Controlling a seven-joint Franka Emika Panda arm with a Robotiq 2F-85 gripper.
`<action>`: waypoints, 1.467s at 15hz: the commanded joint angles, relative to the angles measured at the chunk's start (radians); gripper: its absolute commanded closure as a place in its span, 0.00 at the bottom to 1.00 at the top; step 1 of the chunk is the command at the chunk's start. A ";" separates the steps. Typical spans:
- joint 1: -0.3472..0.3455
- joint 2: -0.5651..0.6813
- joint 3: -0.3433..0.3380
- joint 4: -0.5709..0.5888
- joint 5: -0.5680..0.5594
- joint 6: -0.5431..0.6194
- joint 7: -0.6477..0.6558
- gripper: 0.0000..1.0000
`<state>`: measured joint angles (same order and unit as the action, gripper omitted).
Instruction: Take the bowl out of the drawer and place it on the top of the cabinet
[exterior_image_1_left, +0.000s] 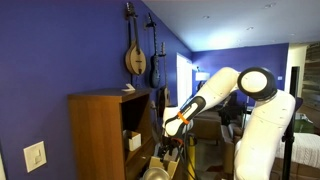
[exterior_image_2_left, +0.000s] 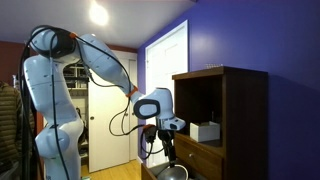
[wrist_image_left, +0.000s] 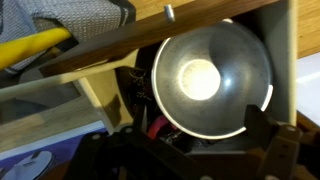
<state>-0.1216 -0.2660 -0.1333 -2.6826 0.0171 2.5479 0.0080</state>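
Note:
The bowl's rim (exterior_image_1_left: 157, 168) (wrist_image_left: 164, 112) beside the dark items in the drawer is the next place for my gripper to go to and close.
The shiny silver bowl (wrist_image_left: 210, 80) fills the middle of the wrist view and lies open side up in the drawer. The drawer's pale wood wall (wrist_image_left: 287, 60) is to its right, and a brown strip with a small knob (wrist_image_left: 168, 12) runs above it. My gripper (wrist_image_left: 205, 135) is open just above the bowl, with its dark fingers spread beside the bowl's near rim. In both exterior views the gripper (exterior_image_1_left: 170, 148) (exterior_image_2_left: 166, 150) points down in front of the brown cabinet (exterior_image_1_left: 95, 135) (exterior_image_2_left: 245, 120). The bowl (exterior_image_1_left: 155, 174) (exterior_image_2_left: 172, 172) shows right below it.
A white box (exterior_image_1_left: 133, 141) (exterior_image_2_left: 205, 131) stands on a shelf inside the cabinet. Stringed instruments (exterior_image_1_left: 133, 55) hang on the blue wall above the cabinet top. A bright doorway (exterior_image_2_left: 165, 70) is behind the arm. A yellow object (wrist_image_left: 35, 45) lies left of the drawer.

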 joint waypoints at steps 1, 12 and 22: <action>-0.058 0.114 0.018 0.058 -0.122 0.030 0.055 0.00; 0.013 0.209 -0.078 0.114 0.210 -0.145 -0.465 0.00; -0.015 0.307 -0.051 0.164 0.345 -0.101 -0.576 0.00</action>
<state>-0.1335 -0.0093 -0.2041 -2.5292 0.2882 2.3779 -0.5183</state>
